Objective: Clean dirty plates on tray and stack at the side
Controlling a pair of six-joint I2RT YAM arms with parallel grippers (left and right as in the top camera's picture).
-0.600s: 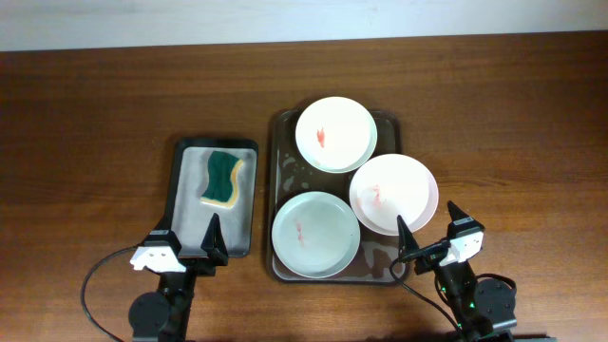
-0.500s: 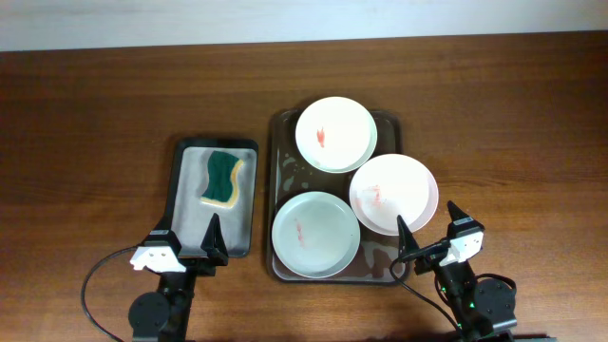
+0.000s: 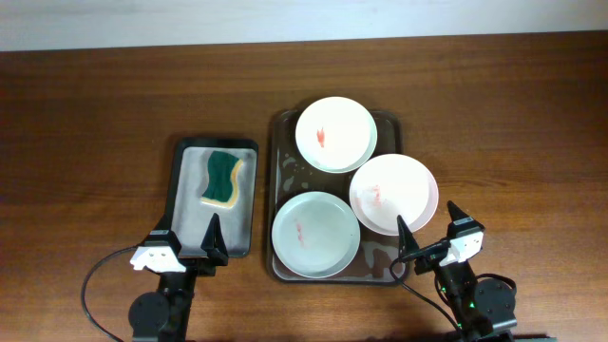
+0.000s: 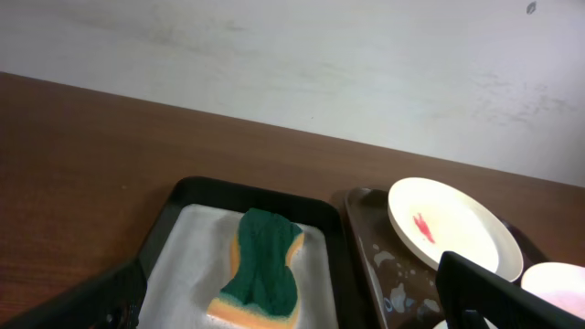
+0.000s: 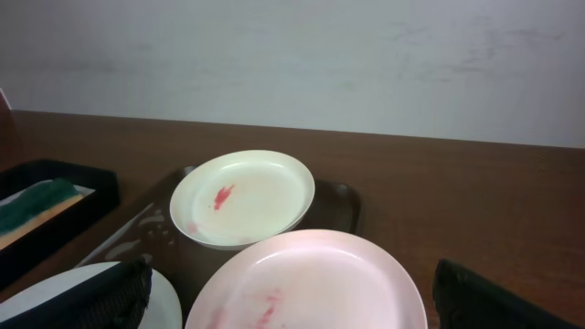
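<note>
The mint plate is next for my right gripper, which should go there and close on the mint plate's rim (image 3: 358,231) (image 5: 179,306) beside the pink plate.
Three plates lie on the dark tray (image 3: 281,152): a white plate (image 3: 335,134) at the back, a pale pink plate (image 3: 393,194) on the tray's right rim, a pale mint plate (image 3: 315,234) at the front. Each has a small red smear. My left gripper (image 3: 188,241) is open and empty at the near end of the small black tray (image 3: 182,190). My right gripper (image 3: 428,231) is open and empty just in front of the pink plate (image 5: 311,283). The white plate also shows in the right wrist view (image 5: 242,197) and the left wrist view (image 4: 452,225).
A green and yellow sponge (image 3: 221,178) lies on a white sheet in the small black tray, left of the big tray; it also shows in the left wrist view (image 4: 260,265). Water drops sit on the big tray's bare floor (image 3: 290,173). Brown table all round.
</note>
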